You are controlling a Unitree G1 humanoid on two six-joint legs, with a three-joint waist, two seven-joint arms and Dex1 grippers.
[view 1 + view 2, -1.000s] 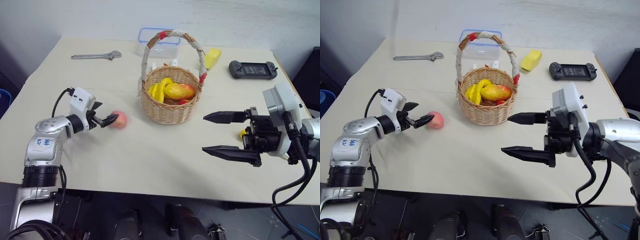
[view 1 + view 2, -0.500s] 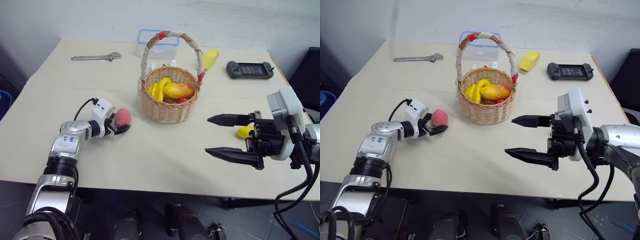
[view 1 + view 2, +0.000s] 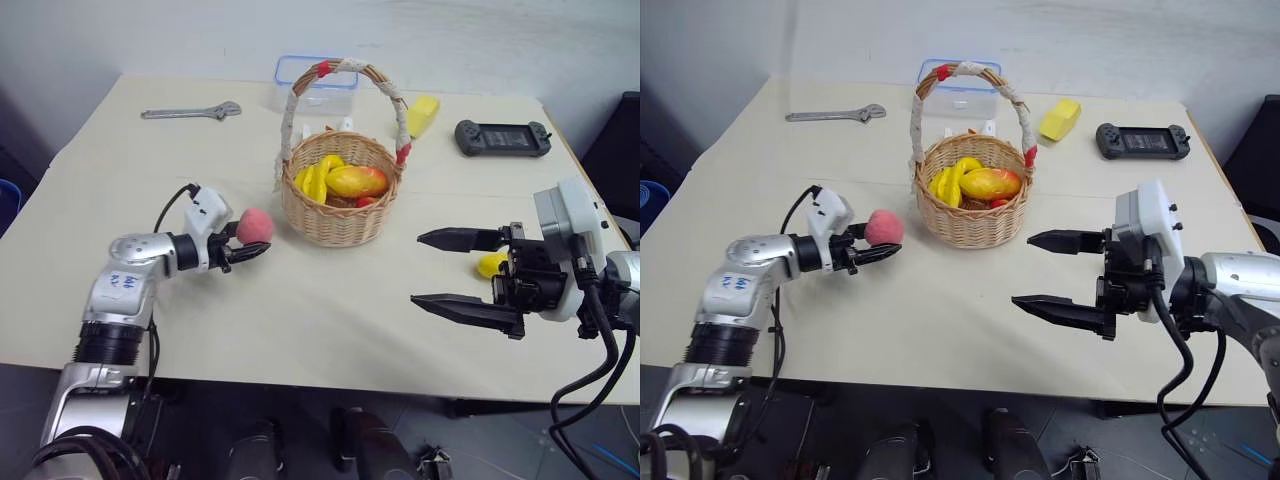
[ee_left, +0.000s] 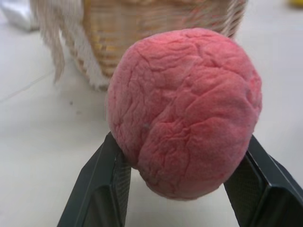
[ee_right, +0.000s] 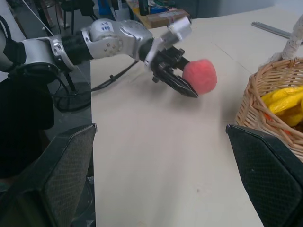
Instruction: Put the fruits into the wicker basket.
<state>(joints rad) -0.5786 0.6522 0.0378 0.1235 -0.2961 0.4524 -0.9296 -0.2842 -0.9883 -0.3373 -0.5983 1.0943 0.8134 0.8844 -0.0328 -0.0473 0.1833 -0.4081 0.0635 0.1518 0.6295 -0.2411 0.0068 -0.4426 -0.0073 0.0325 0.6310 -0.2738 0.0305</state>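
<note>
Next, I release the peach, now held just above the table, from my left gripper in the basket [image 3: 336,193], between the bananas and the fruit that looks like a mango, close to the front rim.
My left gripper [image 3: 252,240] is shut on the pink-red peach [image 3: 254,226], which it holds just above the table, a short way left of the wicker basket [image 3: 338,210]. The left wrist view has the peach [image 4: 184,111] squeezed between both fingers [image 4: 102,189], with the basket [image 4: 156,28] right behind it. Bananas and a mango-like fruit lie inside the basket. My right gripper [image 3: 445,270] stands open over the table's right side, pointing left. The small yellow fruit [image 3: 490,264] lies on the table behind its fingers, partly hidden.
A clear blue-rimmed box [image 3: 316,80] stands behind the basket. There is a wrench [image 3: 190,112] at the far left, a yellow sponge block [image 3: 423,115] and a black game controller [image 3: 503,137] at the far right. Bare tabletop [image 3: 330,300] lies between my arms.
My left gripper closed on the peach, lifted it off the table and carried it right, toward the basket. The right gripper stayed open in place.
</note>
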